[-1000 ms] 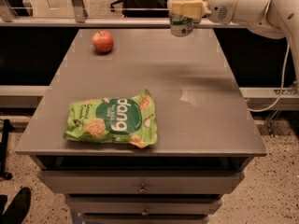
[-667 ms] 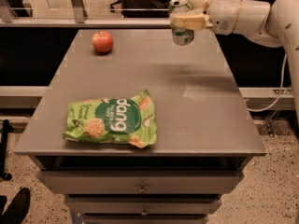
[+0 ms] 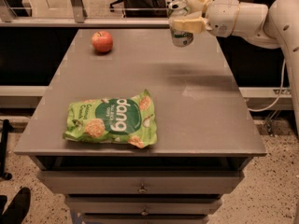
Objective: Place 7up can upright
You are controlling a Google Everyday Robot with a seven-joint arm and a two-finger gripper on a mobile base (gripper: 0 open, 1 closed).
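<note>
I should use my gripper to set the 7up can upright on the bare grey table (image 3: 196, 74), near the side edge of the table by the white arm.
The 7up can (image 3: 181, 33), silver-topped with a green-and-white label, is held upright in my gripper (image 3: 186, 17) at the top centre of the view. The gripper is shut on the can, its pale fingers (image 3: 190, 25) wrapped round the upper half. The can hangs above the far right part of the grey table (image 3: 196, 101), clear of the surface. The white arm (image 3: 247, 17) comes in from the right.
A red apple (image 3: 102, 41) sits at the table's far left. A large green snack bag (image 3: 112, 122) lies flat near the front left. Drawers (image 3: 140, 188) are below the tabletop. A cable (image 3: 273, 101) hangs at the right.
The gripper with the can has moved almost straight down over the table's far side. The apple and the bag have not moved.
</note>
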